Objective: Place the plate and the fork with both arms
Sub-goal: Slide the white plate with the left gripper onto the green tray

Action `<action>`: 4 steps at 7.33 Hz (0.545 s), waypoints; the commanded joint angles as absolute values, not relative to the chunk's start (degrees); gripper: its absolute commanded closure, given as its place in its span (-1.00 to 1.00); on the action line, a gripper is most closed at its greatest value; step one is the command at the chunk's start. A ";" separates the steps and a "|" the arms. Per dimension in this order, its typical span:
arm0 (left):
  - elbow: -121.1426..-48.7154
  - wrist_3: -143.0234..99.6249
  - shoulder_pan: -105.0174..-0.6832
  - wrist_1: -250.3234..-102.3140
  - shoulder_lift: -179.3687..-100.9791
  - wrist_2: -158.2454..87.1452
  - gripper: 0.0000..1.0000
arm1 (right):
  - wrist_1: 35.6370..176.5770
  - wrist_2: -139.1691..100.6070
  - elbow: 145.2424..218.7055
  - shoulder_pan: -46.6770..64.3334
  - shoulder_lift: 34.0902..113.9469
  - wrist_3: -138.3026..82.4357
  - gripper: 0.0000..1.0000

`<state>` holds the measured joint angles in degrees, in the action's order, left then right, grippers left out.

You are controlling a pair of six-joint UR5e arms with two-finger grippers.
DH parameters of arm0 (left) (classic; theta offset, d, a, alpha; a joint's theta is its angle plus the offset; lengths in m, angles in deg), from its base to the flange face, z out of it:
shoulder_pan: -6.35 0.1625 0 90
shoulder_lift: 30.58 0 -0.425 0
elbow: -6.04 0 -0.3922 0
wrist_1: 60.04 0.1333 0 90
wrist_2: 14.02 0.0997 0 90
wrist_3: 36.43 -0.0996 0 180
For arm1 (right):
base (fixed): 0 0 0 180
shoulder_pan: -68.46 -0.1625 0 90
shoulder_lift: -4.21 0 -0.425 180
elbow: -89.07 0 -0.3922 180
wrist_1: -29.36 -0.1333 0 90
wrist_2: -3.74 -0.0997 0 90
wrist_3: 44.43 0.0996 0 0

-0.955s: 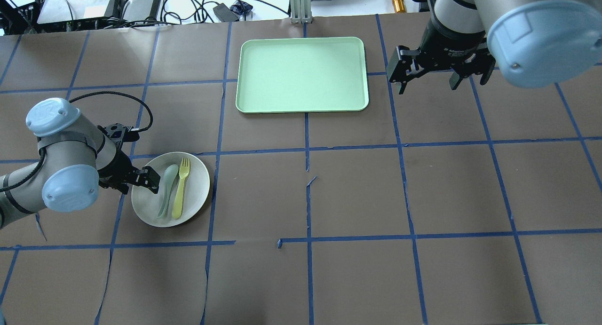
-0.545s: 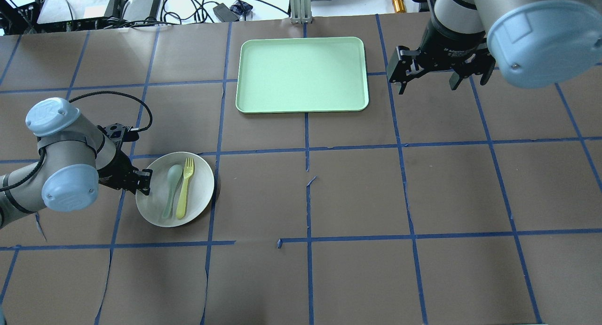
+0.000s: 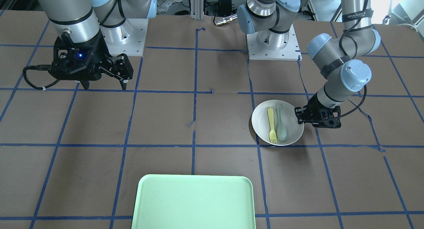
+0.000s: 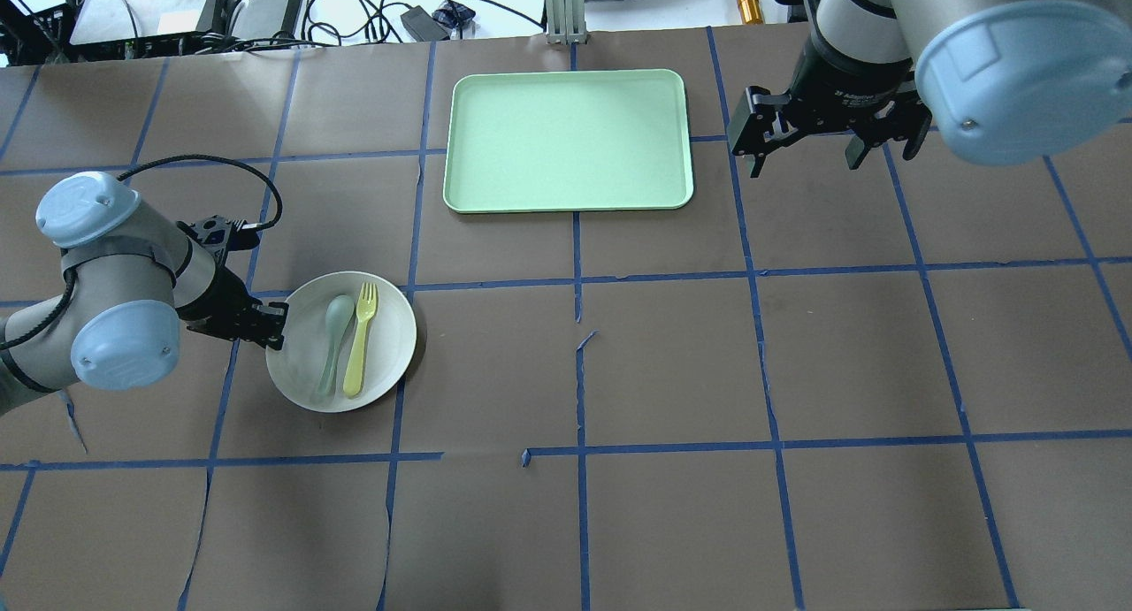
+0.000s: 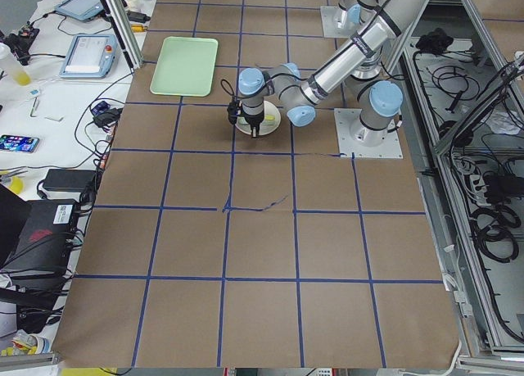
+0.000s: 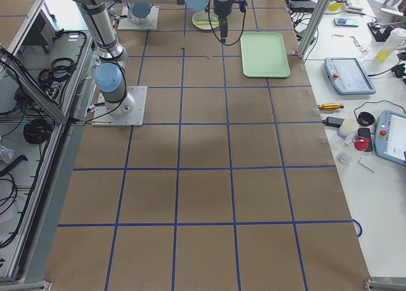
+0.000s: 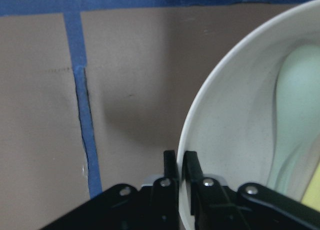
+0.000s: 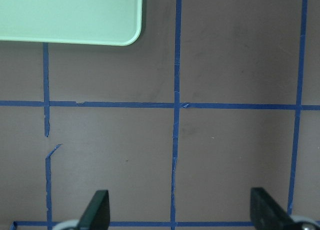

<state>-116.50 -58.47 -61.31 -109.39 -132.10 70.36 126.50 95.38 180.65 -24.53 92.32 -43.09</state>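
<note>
Next, my left gripper lets go of the white plate in the middle of the light-green tray (image 3: 190, 217).
The white plate (image 4: 301, 363) is on the table's left side and carries the yellow fork (image 4: 360, 350) and a grey-green spoon (image 4: 332, 344) side by side. My left gripper (image 4: 276, 324) is shut on the plate's left rim; the left wrist view shows its fingers pinching the rim (image 7: 210, 104), with a shadow on the table beside it. In the front-facing view the plate (image 3: 293, 124), the fork (image 3: 271, 125) and the left gripper (image 3: 299, 114) appear at right. My right gripper (image 4: 800, 156) is open and empty, high above the table right of the tray.
The light-green tray (image 4: 568, 140) lies at the table's far middle and also shows in the front-facing view (image 3: 193, 202) and the right wrist view (image 8: 70, 14). Cables and equipment sit beyond the table's far edge.
My left gripper has moved the plate, with fork and spoon on it, to the right and toward the far side. The right arm has not moved.
</note>
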 commanded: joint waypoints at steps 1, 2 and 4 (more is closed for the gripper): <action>-112.55 -54.38 -62.20 -111.53 -133.14 62.20 1.00 | 126.65 95.41 180.65 -24.53 92.19 -43.03 -1.00; -108.09 -52.01 -64.47 -115.46 -134.45 62.01 1.00 | 126.57 95.32 180.65 -24.53 92.28 -43.03 -1.00; -93.52 -42.63 -71.67 -125.91 -139.97 57.02 1.00 | 126.57 95.32 180.65 -24.53 92.28 -43.03 -1.00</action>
